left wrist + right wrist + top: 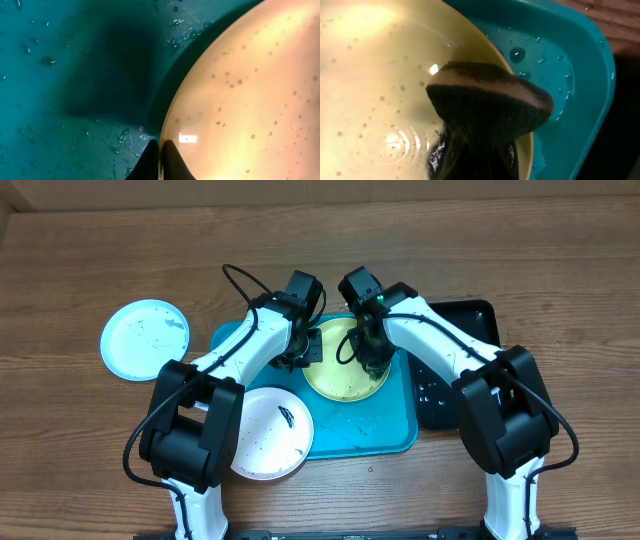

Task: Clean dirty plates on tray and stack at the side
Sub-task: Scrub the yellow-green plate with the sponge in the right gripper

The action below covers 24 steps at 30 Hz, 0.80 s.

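Note:
The scrub sponge will go down in the far half of the glossy black tray (469,345), where I will set it with my right gripper.
The yellow-green plate (340,375) lies on the turquoise tray (385,430), speckled with dark dots (250,90). My left gripper (300,350) is shut on the plate's left rim (161,150). My right gripper (372,350) is shut on a dark scrub sponge (490,102) pressed on the plate's right side (370,90). The white plate (268,435), with a dark smear, overlaps the tray's front-left corner. The light teal plate (145,338) lies on the table at the left.
A glossy black tray (450,370) lies right of the turquoise tray, under my right arm. Water drops wet the turquoise tray floor (560,100). The wooden table (90,260) extends all round.

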Tool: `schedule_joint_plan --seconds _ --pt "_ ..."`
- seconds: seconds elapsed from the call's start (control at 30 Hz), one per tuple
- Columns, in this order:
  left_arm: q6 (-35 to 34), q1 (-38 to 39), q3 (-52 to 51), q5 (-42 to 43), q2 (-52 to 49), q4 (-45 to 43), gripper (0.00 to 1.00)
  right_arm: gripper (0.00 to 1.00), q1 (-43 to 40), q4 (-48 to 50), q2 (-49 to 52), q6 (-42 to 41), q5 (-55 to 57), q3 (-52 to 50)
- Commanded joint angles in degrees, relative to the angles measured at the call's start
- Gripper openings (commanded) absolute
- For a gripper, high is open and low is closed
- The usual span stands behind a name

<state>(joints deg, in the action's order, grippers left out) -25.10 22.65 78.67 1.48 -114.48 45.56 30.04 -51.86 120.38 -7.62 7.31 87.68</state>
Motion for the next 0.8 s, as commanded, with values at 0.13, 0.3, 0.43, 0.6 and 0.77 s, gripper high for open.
schedule_joint_plan --seconds 0.13,0.3,0.43,0.6,0.77 --pt "2.4 0.26 -0.59 0.02 0.37 0.28 0.04 0.04 -0.96 4.17 0.2 0.22 -4.35 -7.78" --pt "2.43 0.31 -0.59 0.02 0.37 0.48 0.04 0.04 -3.54 1.62 0.2 6.01 -25.77 -7.8" --pt "2.4 0.31 -0.59 0.02 0.37 0.37 0.04 0.04 -5.01 2.19 0.2 6.14 -40.72 -7.8" --pt "2.4 0.31 -0.59 0.02 0.37 0.35 0.04 0.04 -3.65 2.97 0.2 5.2 -43.89 -7.8" --pt "2.4 0.31 -0.59 0.02 0.37 0.46 0.04 0.04 -1.77 4.28 0.17 4.66 -45.4 -6.99"
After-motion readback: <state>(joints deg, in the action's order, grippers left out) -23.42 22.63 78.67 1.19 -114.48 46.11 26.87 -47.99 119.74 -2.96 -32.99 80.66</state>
